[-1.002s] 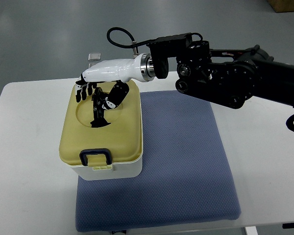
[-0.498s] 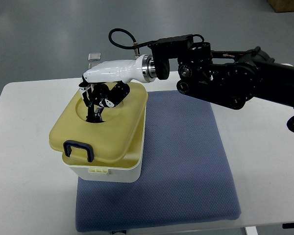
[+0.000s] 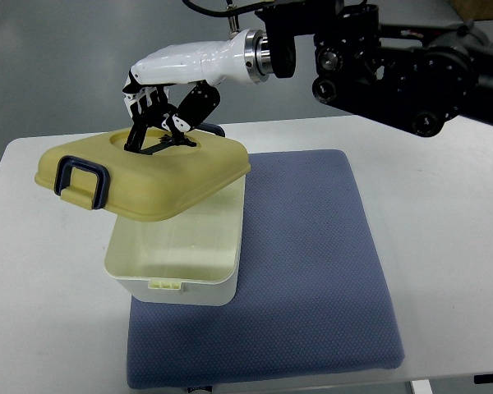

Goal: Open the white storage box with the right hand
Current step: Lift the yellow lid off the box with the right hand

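Note:
The robot's right gripper will release the cream-yellow lid on the bare blue-grey mat (image 3: 322,244) next to the white storage box.
My right hand (image 3: 158,123), white-shelled with black fingers, reaches in from the upper right and is shut on the black handle in the recess of the cream-yellow lid (image 3: 148,176). The lid hangs lifted and tilted above the white storage box (image 3: 181,263), shifted to the left, with its dark blue latch loop (image 3: 80,182) at the left end. The box stands open, and the part of its inside that shows below the lid looks empty. The left hand does not show.
The box stands on the left edge of a blue-grey mat (image 3: 304,271) spread over a white table (image 3: 41,312). My black right forearm (image 3: 394,66) crosses the upper right above the table's far edge.
The lid has risen off the box and swung up and to the left with my right hand, which lifted toward the top of the picture. The box has stayed in place.

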`<state>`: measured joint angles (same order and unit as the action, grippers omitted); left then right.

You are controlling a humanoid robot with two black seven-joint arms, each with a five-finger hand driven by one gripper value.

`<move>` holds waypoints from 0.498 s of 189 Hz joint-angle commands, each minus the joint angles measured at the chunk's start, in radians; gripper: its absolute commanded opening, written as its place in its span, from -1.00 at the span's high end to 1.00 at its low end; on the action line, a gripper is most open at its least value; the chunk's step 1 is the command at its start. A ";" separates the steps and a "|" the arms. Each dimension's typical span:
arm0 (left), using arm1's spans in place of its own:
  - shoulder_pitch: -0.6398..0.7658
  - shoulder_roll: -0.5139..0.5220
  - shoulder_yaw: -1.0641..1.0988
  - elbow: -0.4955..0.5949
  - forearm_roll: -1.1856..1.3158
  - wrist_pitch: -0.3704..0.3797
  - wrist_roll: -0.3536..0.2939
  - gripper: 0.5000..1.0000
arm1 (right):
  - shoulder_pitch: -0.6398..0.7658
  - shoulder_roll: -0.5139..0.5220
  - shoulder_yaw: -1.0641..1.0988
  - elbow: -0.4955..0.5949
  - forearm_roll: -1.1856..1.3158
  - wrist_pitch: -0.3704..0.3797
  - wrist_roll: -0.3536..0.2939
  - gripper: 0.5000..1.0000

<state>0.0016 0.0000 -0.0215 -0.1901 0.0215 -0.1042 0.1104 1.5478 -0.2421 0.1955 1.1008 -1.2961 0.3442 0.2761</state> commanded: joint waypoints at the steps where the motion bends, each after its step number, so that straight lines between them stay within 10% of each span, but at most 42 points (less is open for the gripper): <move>1: 0.000 0.000 0.000 0.000 0.000 0.000 0.000 -1.00 | 0.008 -0.069 0.036 0.028 0.000 0.084 0.000 1.00; 94: 0.000 0.000 0.008 -0.012 0.002 0.000 0.000 -1.00 | -0.092 -0.476 0.033 0.060 -0.054 0.267 0.054 1.00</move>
<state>0.0015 0.0000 -0.0158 -0.2009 0.0215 -0.1046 0.1104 1.5001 -0.6544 0.2324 1.1613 -1.3183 0.6092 0.3177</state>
